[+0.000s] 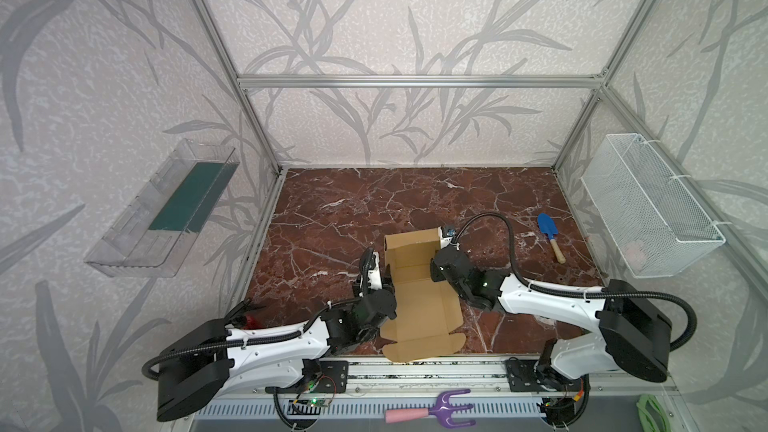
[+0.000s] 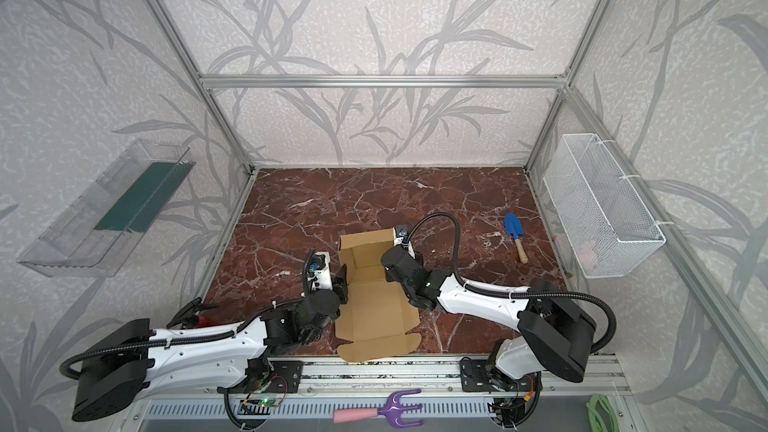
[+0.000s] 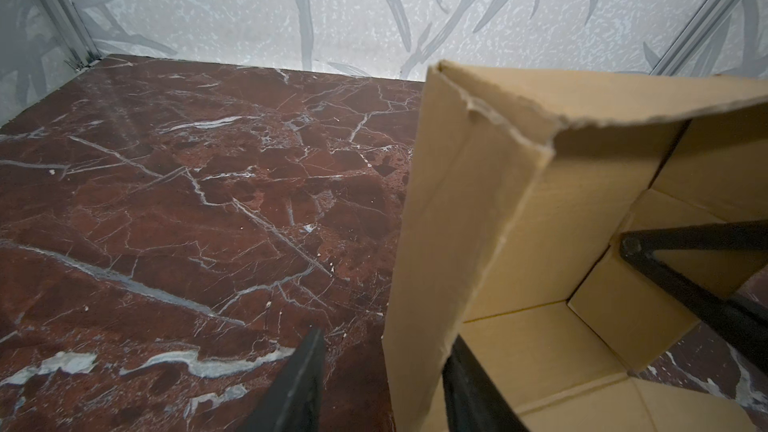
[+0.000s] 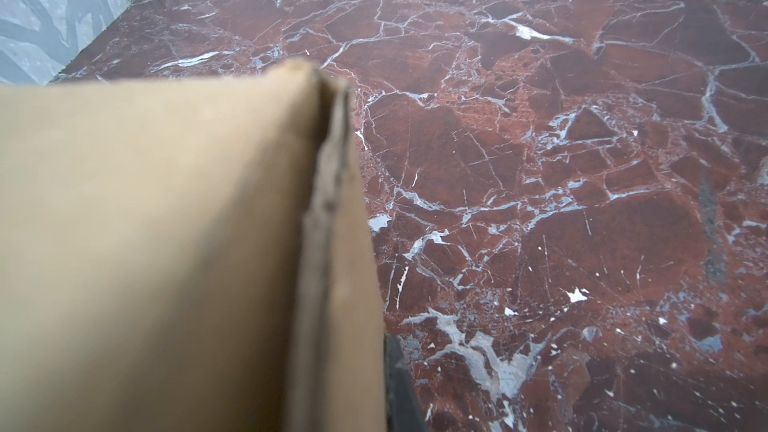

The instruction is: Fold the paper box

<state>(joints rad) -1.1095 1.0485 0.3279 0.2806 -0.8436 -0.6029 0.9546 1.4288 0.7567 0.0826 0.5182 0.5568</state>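
Observation:
The paper box's side runs at a slant through my open left gripper. I should line that gripper up and pinch the side's edge (image 3: 462, 316) before my right gripper opens.
The paper box (image 1: 419, 305) (image 2: 374, 309) is tan cardboard in the middle of the marble table. Its far half stands up as walls, and its near flaps lie flat toward the front edge. My left gripper (image 1: 385, 274) (image 3: 386, 336) is open and straddles the box's left wall (image 3: 449, 222). One finger is outside over the marble, apart from the wall; the other is inside the box. My right gripper (image 1: 437, 250) (image 4: 345, 347) is shut on the right wall (image 4: 332, 243). One dark finger (image 4: 399, 384) lies against the cardboard, which hides the other.
A blue trowel (image 1: 549, 234) with a wooden handle lies at the right of the table. A white wire basket (image 1: 648, 209) hangs on the right wall and a clear plastic tray (image 1: 166, 209) on the left wall. A purple hand rake (image 1: 432, 409) lies in front of the rail.

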